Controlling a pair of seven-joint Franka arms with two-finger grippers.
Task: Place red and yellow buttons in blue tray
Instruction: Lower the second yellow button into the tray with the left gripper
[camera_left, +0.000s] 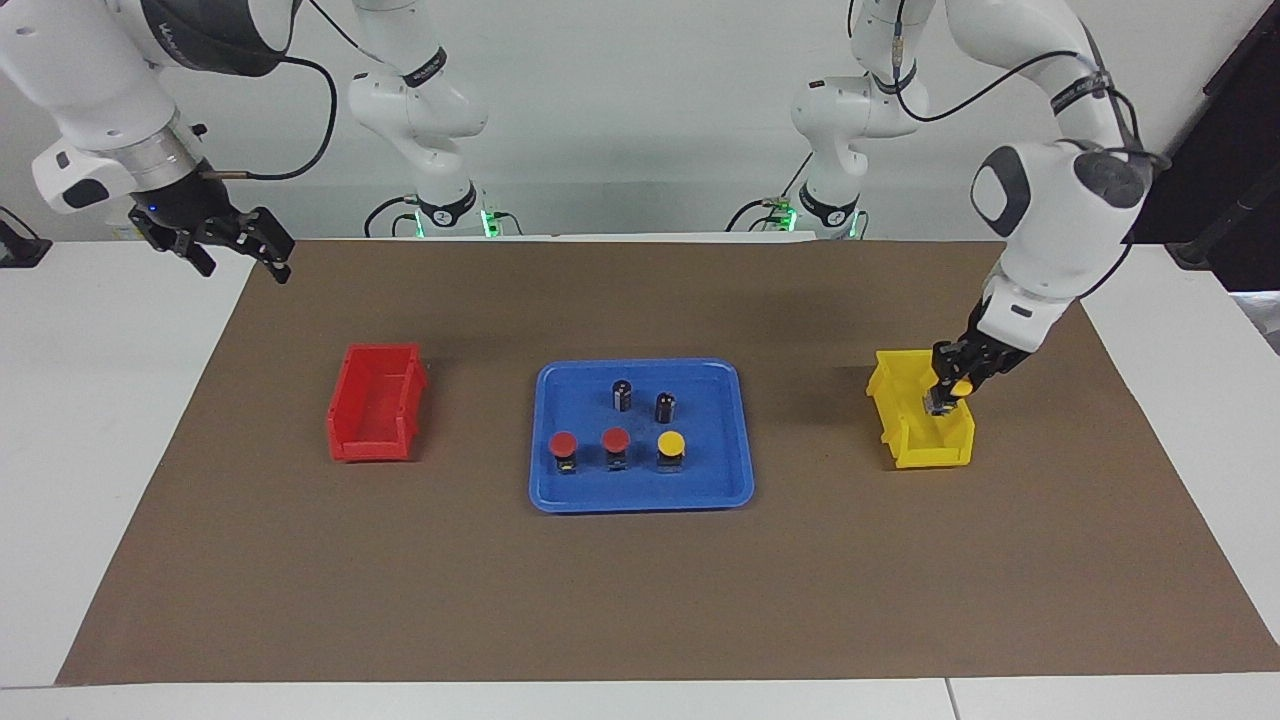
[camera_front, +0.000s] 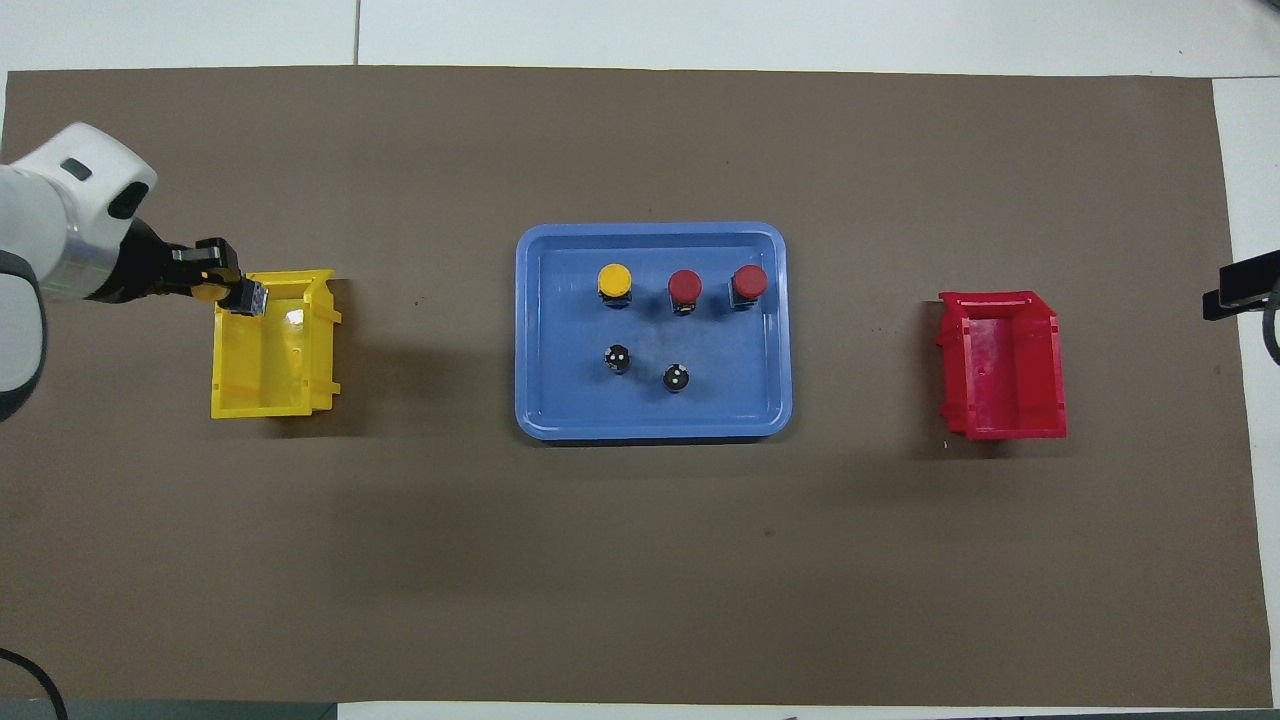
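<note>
My left gripper should set its yellow button down between the tray's yellow button and the tray rim (camera_front: 565, 287) facing the yellow bin.
The blue tray (camera_left: 640, 497) (camera_front: 650, 426) lies mid-table. In it stand two red buttons (camera_left: 564, 446) (camera_left: 616, 441) and a yellow button (camera_left: 671, 443) in a row; from overhead they show as the red buttons (camera_front: 749, 282) (camera_front: 684, 287) and the yellow button (camera_front: 613, 280). My left gripper (camera_left: 950, 387) (camera_front: 224, 287) is shut on another yellow button (camera_left: 961, 388) (camera_front: 250, 298), held tilted just above the yellow bin's rim. My right gripper (camera_left: 243, 262) hangs open and empty, raised over the mat's corner at the right arm's end.
Two dark capless cylinders (camera_left: 622, 394) (camera_left: 665, 406) stand in the tray, nearer to the robots than the buttons. A yellow bin (camera_left: 925, 455) (camera_front: 270, 390) sits toward the left arm's end. A red bin (camera_left: 375, 420) (camera_front: 1000, 370) sits toward the right arm's end.
</note>
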